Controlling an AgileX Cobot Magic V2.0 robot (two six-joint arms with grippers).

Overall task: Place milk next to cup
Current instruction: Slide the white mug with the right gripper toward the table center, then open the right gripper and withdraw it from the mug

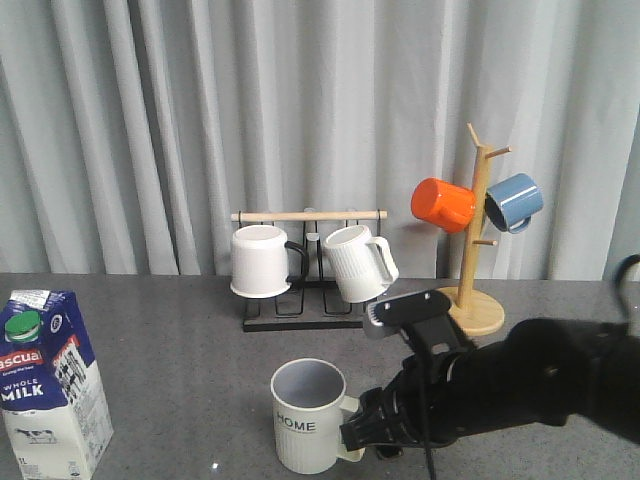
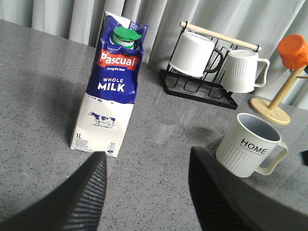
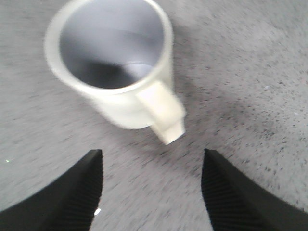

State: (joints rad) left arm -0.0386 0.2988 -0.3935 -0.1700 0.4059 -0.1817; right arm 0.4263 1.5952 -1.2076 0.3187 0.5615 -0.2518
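Note:
The robot's left gripper should next move to the top of the milk carton (image 1: pixel 46 307) (image 2: pixel 122 25), beside the carton's green cap, and close there.
The milk carton (image 1: pixel 50 385) stands upright at the front left of the grey table; it also shows in the left wrist view (image 2: pixel 111 89). The cream ribbed "HOME" cup (image 1: pixel 310 415) stands upright at the front centre, its handle towards my right arm; it also shows in the left wrist view (image 2: pixel 250 151) and in the right wrist view (image 3: pixel 115 67). My right gripper (image 3: pixel 151 161) is open and empty, at the cup's handle, apart from it. My left gripper (image 2: pixel 147 161) is open and empty, short of the milk and the cup, and is out of the front view.
A black wire rack (image 1: pixel 300 300) at the back centre holds a plain white black-handled mug (image 1: pixel 260 262) and a ribbed white mug (image 1: pixel 357 262). A wooden mug tree (image 1: pixel 478 290) at the back right carries an orange mug (image 1: pixel 443 204) and a blue mug (image 1: pixel 514 201). Curtains hang behind.

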